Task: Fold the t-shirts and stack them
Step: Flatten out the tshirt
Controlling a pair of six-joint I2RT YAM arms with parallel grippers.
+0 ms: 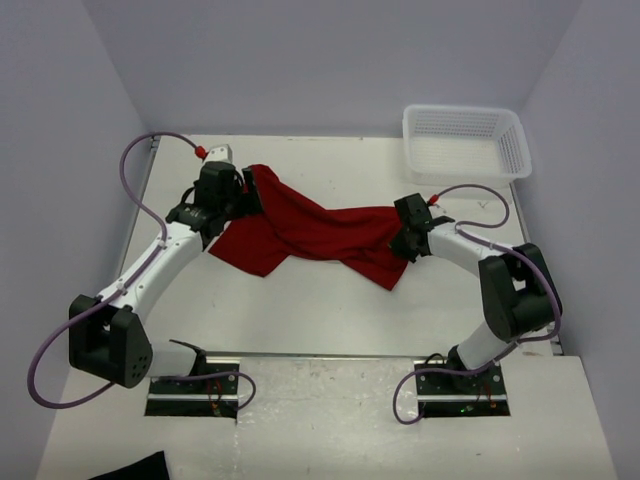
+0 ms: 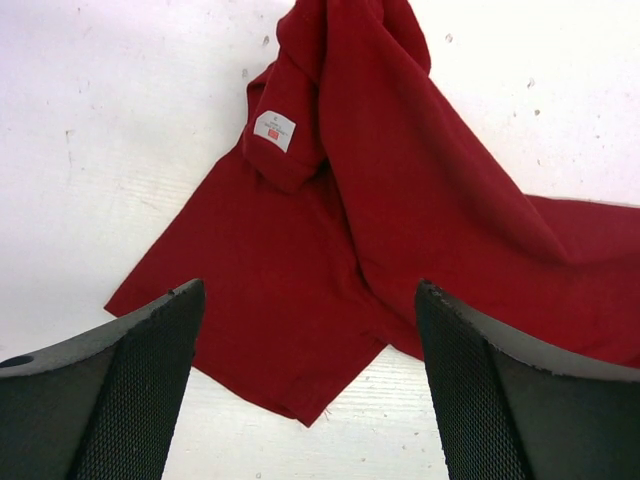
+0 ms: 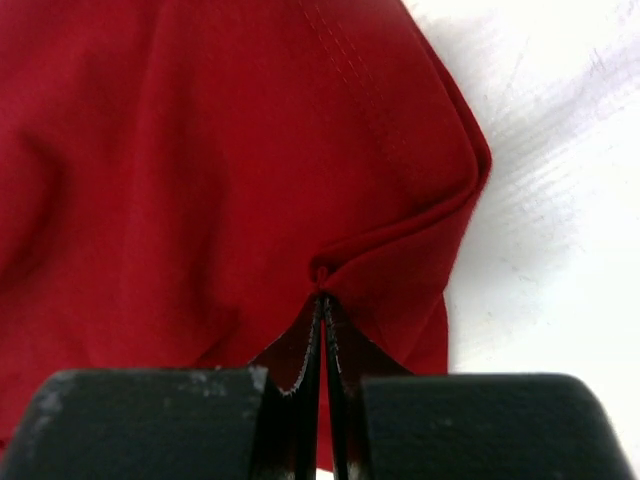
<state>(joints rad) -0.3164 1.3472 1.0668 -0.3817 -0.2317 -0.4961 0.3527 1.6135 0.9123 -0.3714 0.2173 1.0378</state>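
Note:
My left gripper should next move to the dark red t-shirt's flat outer corner (image 1: 213,251) (image 2: 114,305), the one farthest from my right gripper, and close there.
A dark red t-shirt (image 1: 310,232) lies crumpled across the middle of the table, stretched in a band between my two grippers. My left gripper (image 1: 247,196) is at its left end and stands open. In the left wrist view the wide-apart fingers (image 2: 150,380) frame a corner of the t-shirt (image 2: 400,200) on the table, and nothing is between them. A white label (image 2: 275,130) shows on a bunched fold. My right gripper (image 1: 405,240) is at the t-shirt's right end, shut (image 3: 322,298) on a pinched fold of the red cloth (image 3: 200,150).
A white mesh basket (image 1: 512,150) stands at the back right corner of the table. A black cloth scrap (image 1: 130,468) lies at the near left edge, below the arm bases. Grey walls close in the table on three sides.

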